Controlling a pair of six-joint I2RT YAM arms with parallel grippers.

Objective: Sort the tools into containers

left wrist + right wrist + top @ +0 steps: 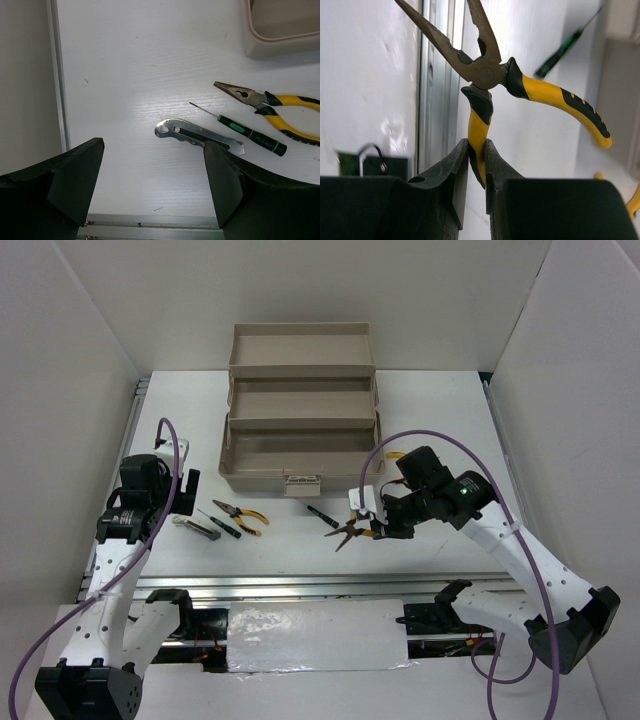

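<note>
My right gripper is to put down the long-nose pliers. It will let go of them in the beige toolbox's bottom compartment (329, 469), just behind the front latch.
The beige toolbox (258, 480) stands open at the back centre, its stepped tray tiers showing nothing inside. My right gripper (376, 527) (476, 146) is shut on one yellow handle of long-nose pliers (350, 531) (485, 75); their other handle splays out and the nose is open. A green-marked screwdriver (320, 512) (565, 47) lies just beyond. My left gripper (186, 490) (152, 150) hangs open over bare table. Ahead of it lie a grey metal tool (195, 137) (197, 527), a screwdriver (250, 135) (222, 523) and more pliers (275, 107) (242, 513).
A yellow handle (395, 454) of further pliers peeks out behind my right arm. A small latch (301, 478) sits on the toolbox front. A metal rail (300, 585) runs along the near edge, and white walls close in both sides.
</note>
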